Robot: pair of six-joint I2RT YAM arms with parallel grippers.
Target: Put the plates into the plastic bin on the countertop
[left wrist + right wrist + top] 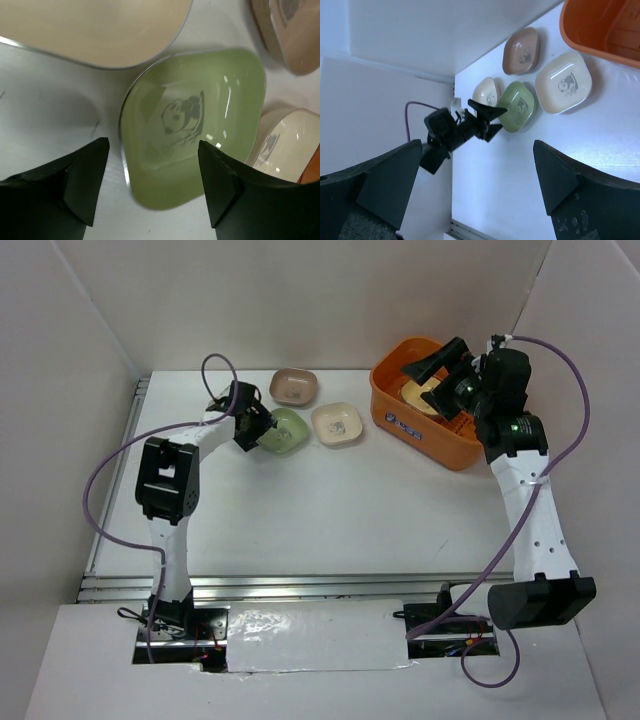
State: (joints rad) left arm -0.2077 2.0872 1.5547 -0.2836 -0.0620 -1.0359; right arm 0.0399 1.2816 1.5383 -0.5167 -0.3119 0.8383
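My right gripper is to close on the green plate's edge [308, 428] [535, 104] facing the cream plate, opposite my left gripper, to take the green plate over.
A green plate [287, 431] lies on the white countertop [330, 510]. My left gripper [255, 430] is open, low at its left edge. In the left wrist view the green plate [195, 125] has its near corner between my fingers [90, 175], and the gripper [152, 185] holds nothing. A brown plate [294, 386] and a cream plate [337, 424] lie nearby. The orange plastic bin [415, 430] holds a yellow plate [420, 392]. My right gripper [432, 380] hovers open and empty over the bin. In the right wrist view it [477, 185] is open.
Another cream plate [487, 90] lies left of the green plate [517, 106], beside the left gripper [485, 120]; it also shows in the left wrist view [95, 30]. White walls bound the countertop at the back and sides. A metal rail [300, 587] runs along the near edge.
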